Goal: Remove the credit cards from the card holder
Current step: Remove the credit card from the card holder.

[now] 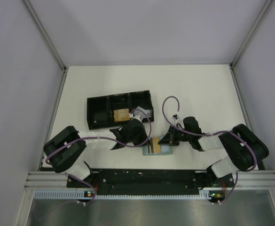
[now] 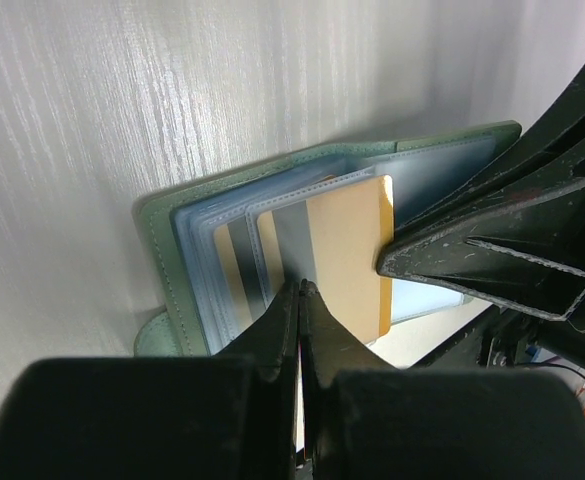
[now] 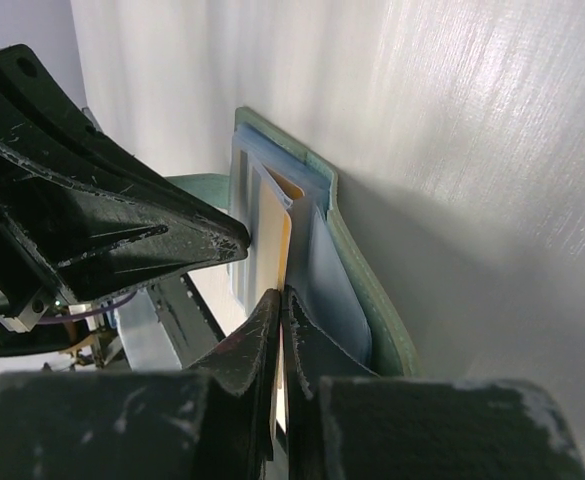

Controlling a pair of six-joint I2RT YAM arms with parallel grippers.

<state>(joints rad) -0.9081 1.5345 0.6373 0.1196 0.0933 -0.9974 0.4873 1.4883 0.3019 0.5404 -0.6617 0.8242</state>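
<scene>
Just the orange card's edge sticks out of its sleeve, so the robot's right gripper needs to open, pinch that edge (image 2: 385,305) and pull while the left gripper steadies the sleeve.
The card holder (image 1: 149,150) lies open near the table's front edge, between my two grippers. In the left wrist view its green cover (image 2: 157,262) holds several clear sleeves. A gold-orange credit card (image 2: 350,250) with a grey stripe sticks partly out of a sleeve, and another striped card (image 2: 234,268) sits deeper in. My left gripper (image 2: 300,290) is shut, its tips pressed down on the face of a sleeve. My right gripper (image 3: 283,296) is shut on the edge of the orange card (image 3: 276,238), next to the holder's cover (image 3: 370,292). In the top view the left gripper (image 1: 145,141) and the right gripper (image 1: 168,140) almost touch.
A long black three-compartment tray (image 1: 92,100) stands behind the left gripper, with a tan card (image 1: 121,115) in its middle compartment. Grey walls enclose the table on three sides. A black rail runs along the near edge.
</scene>
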